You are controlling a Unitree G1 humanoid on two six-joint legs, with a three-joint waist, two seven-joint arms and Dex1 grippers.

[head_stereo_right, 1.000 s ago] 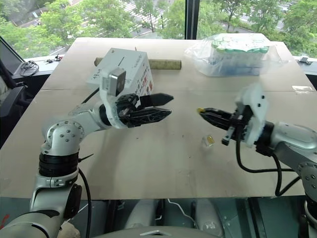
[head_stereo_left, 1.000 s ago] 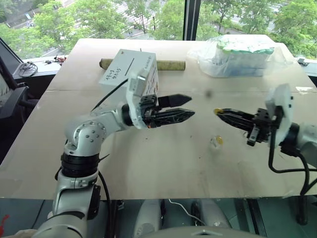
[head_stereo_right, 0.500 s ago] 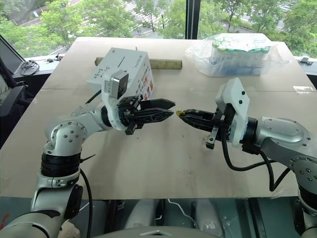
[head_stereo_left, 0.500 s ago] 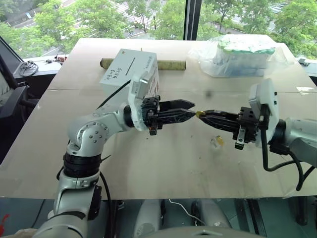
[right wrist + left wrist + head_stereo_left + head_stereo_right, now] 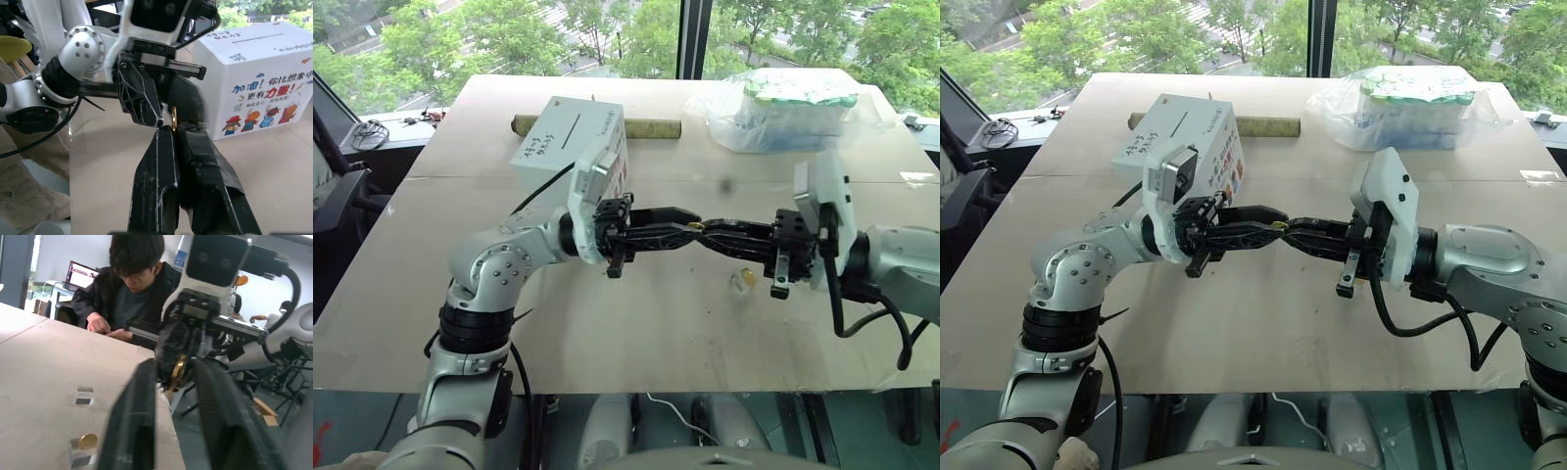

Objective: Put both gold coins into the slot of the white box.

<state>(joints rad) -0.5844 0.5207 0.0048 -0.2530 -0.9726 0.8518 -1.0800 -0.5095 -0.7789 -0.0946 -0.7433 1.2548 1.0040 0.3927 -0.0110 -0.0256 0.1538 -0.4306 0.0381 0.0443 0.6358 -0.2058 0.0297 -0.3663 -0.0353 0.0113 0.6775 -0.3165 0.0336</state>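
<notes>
My left gripper's fingers are still apart at the edge of the gold coin in my right gripper, so next I close them on the coin [image 5: 178,370]; it's too early for my right gripper to let go.
My left gripper [image 5: 690,227] and right gripper [image 5: 710,228] meet tip to tip above the middle of the table. One gold coin [image 5: 178,369] stands on edge between them. The right gripper is shut on it, and the left gripper's fingers are closing on it from the other side. The other gold coin [image 5: 741,281] rests on a small clear piece on the table, below the right gripper. The white box [image 5: 570,137] stands at the back left behind the left arm, its dark slot [image 5: 570,128] on the top face.
A brown cardboard tube [image 5: 651,127] lies behind the box. A clear bag of white-green containers [image 5: 783,108] sits at the back right. Another small clear piece [image 5: 84,395] lies on the table. A person [image 5: 137,289] sits beyond the table's edge.
My right gripper has carried the coin to the left until it met the left gripper. The left fingers, wide open a second ago, are closing around the coin.
</notes>
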